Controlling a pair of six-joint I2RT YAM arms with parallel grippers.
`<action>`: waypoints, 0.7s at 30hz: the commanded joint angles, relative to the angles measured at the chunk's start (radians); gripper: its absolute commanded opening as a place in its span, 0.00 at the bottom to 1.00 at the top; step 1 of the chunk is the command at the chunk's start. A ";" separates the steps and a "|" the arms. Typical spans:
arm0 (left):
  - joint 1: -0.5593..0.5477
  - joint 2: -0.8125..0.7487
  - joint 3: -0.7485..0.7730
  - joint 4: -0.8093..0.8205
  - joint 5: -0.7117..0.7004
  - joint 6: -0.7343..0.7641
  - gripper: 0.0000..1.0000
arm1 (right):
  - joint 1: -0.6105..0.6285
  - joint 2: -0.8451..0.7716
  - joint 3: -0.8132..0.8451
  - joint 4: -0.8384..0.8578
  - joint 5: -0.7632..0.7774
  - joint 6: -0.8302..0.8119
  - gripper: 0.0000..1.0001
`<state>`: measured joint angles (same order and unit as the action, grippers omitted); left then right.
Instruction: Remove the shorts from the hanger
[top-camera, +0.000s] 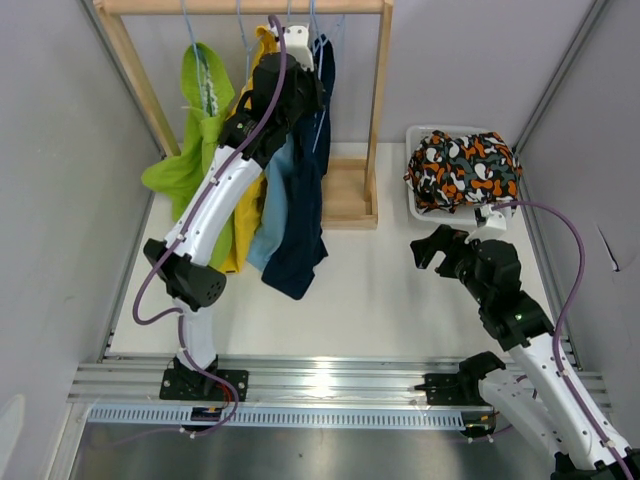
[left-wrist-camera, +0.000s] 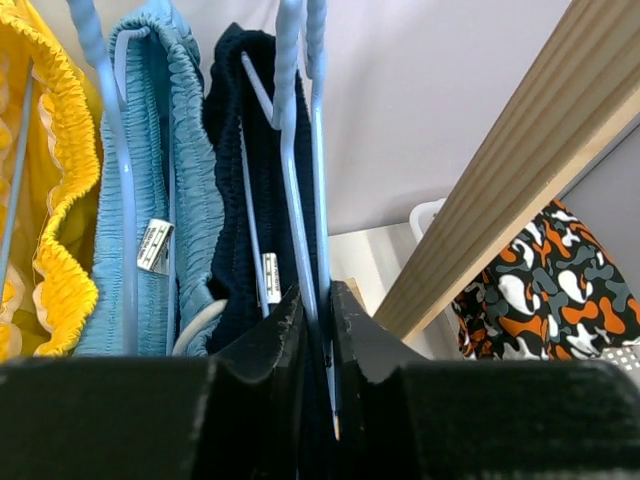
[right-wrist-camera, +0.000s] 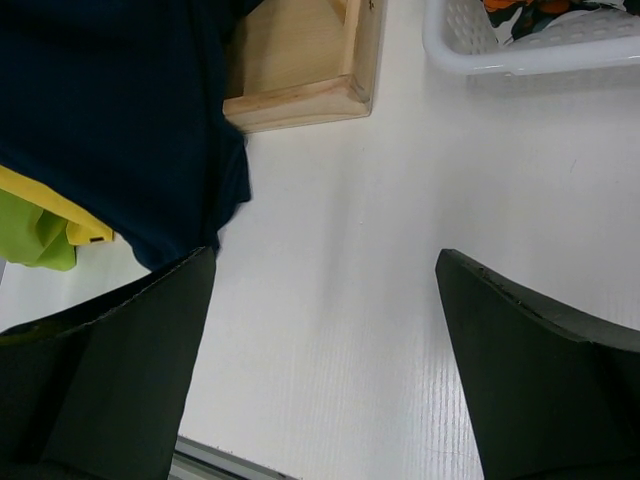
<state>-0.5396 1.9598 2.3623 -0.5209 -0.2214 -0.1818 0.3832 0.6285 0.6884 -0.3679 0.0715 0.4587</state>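
The empty hanger and the navy shorts' hanger are pinched together in my left gripper's fingers, so next I open those fingers and take only the navy shorts' hanger (left-wrist-camera: 291, 175).
Lime green shorts (top-camera: 190, 150), yellow shorts (top-camera: 238, 240), light blue shorts (top-camera: 272, 210) and navy shorts (top-camera: 300, 240) hang on light blue hangers from a wooden rack (top-camera: 240, 6). The patterned shorts (top-camera: 462, 168) lie in a white basket (top-camera: 415, 135). My left gripper (top-camera: 303, 50) is raised to the hanger tops. In the left wrist view my left gripper (left-wrist-camera: 315, 295) is shut on the blue hanger (left-wrist-camera: 290, 130) of the navy shorts (left-wrist-camera: 235, 150). My right gripper (top-camera: 432, 248) is open and empty, low over the table, also in the right wrist view (right-wrist-camera: 325, 255).
The rack's wooden base (top-camera: 350, 195) stands between the hanging shorts and the basket; its right post (left-wrist-camera: 500, 210) runs close beside my left gripper. Grey walls close in both sides. A metal rail (top-camera: 330, 380) runs along the table's near edge.
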 joint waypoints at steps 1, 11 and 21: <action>0.012 -0.022 0.051 0.042 -0.012 0.004 0.20 | 0.005 0.003 -0.001 0.046 0.013 -0.015 0.99; 0.023 -0.114 -0.063 0.090 0.059 -0.008 0.78 | 0.006 0.011 -0.006 0.050 0.013 -0.018 0.99; 0.052 -0.160 -0.116 0.111 0.053 -0.033 0.64 | 0.005 0.010 -0.003 0.043 0.011 -0.022 0.99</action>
<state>-0.5083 1.8648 2.2616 -0.4606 -0.1795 -0.1883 0.3832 0.6441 0.6846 -0.3607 0.0719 0.4515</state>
